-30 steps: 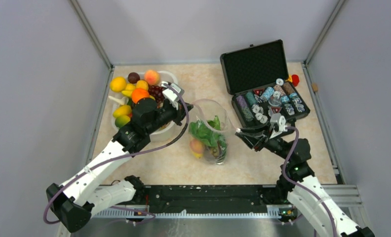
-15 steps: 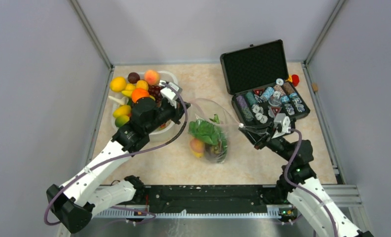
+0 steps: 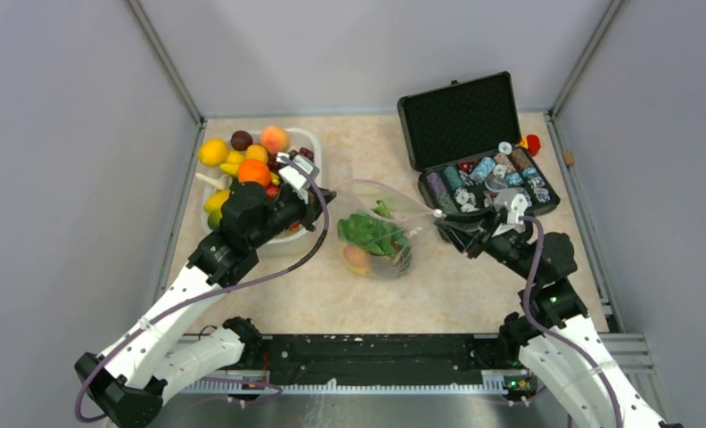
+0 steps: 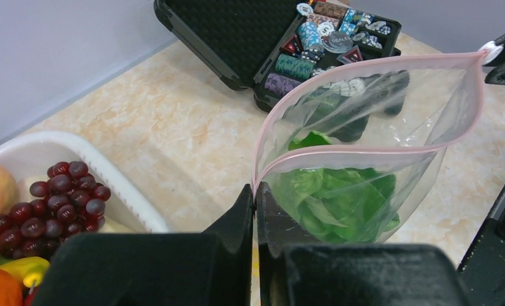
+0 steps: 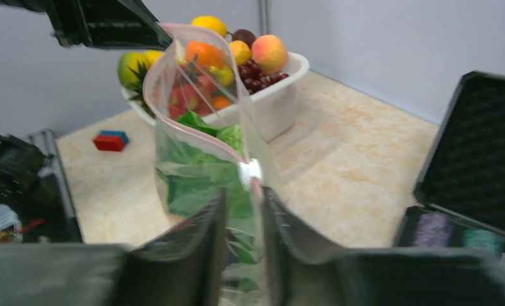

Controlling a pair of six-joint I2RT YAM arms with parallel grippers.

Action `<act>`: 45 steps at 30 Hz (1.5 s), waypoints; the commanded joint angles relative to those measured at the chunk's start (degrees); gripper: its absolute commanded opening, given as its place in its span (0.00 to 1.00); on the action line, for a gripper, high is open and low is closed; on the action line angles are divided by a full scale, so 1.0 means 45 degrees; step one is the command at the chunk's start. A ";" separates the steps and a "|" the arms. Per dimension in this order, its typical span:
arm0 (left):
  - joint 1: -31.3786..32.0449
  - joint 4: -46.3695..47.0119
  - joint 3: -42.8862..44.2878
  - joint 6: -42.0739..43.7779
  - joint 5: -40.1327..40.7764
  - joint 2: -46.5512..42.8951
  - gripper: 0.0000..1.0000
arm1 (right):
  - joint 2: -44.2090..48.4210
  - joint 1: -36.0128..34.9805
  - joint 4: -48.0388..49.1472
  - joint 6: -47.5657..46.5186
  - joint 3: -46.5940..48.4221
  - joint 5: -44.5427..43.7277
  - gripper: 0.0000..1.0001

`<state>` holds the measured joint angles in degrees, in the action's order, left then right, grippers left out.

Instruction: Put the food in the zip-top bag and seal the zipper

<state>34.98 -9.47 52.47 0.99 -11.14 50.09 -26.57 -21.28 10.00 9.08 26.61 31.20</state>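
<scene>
The strip below the white slider slants between my right gripper's parted fingertips, so this gripper should retake it straight before my left gripper takes the slider (image 5: pixel 250 173).
The clear zip-top bag (image 3: pixel 381 223) hangs stretched between my two grippers above the table. Its mouth gapes, the pink zipper (image 4: pixel 365 150) bowed apart. Green lettuce (image 3: pixel 367 234) and a peach (image 3: pixel 357 259) lie inside. My left gripper (image 3: pixel 325 198) (image 4: pixel 255 191) is shut on the zipper's left corner. My right gripper (image 3: pixel 439 218) (image 5: pixel 245 197) is at the right end. Its jaws stand a narrow gap apart around the strip, just below the white slider (image 5: pixel 250 172).
The white basin (image 4: pixel 58 143) of fruit and grapes (image 4: pixel 65 197) sits under the left arm. An open black case (image 3: pixel 461 116) of chips stands at the back right, close behind the right gripper. A red and blue block (image 5: pixel 111 140) lies on the table.
The right gripper reached the bag's right end, closed there, then eased slightly. The bag rose and was pulled taut between both grippers. The left arm drew back to the left.
</scene>
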 commanded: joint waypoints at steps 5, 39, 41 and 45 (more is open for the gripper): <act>-0.0105 0.0621 -0.0098 -0.0041 -0.0021 -0.0133 0.00 | -0.0129 -0.0107 0.1117 -0.0121 -0.0620 0.0988 0.60; -0.0122 0.0233 0.0197 -0.0022 -0.0844 -0.0087 0.00 | -0.4088 0.1372 0.8631 0.1475 -0.1784 0.3706 0.15; -0.0120 0.0212 0.0196 -0.0023 -0.0781 -0.0104 0.00 | -0.3974 0.1390 0.8584 0.1424 -0.1843 0.3568 0.09; -0.0125 0.0211 0.0156 -0.0012 -0.0643 -0.0190 0.00 | -0.3627 0.1396 0.8585 0.1311 -0.2075 0.3332 0.00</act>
<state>34.59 -10.11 52.01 0.97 -14.09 50.09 -44.77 -15.57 44.42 15.68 18.13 47.57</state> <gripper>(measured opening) 0.004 0.009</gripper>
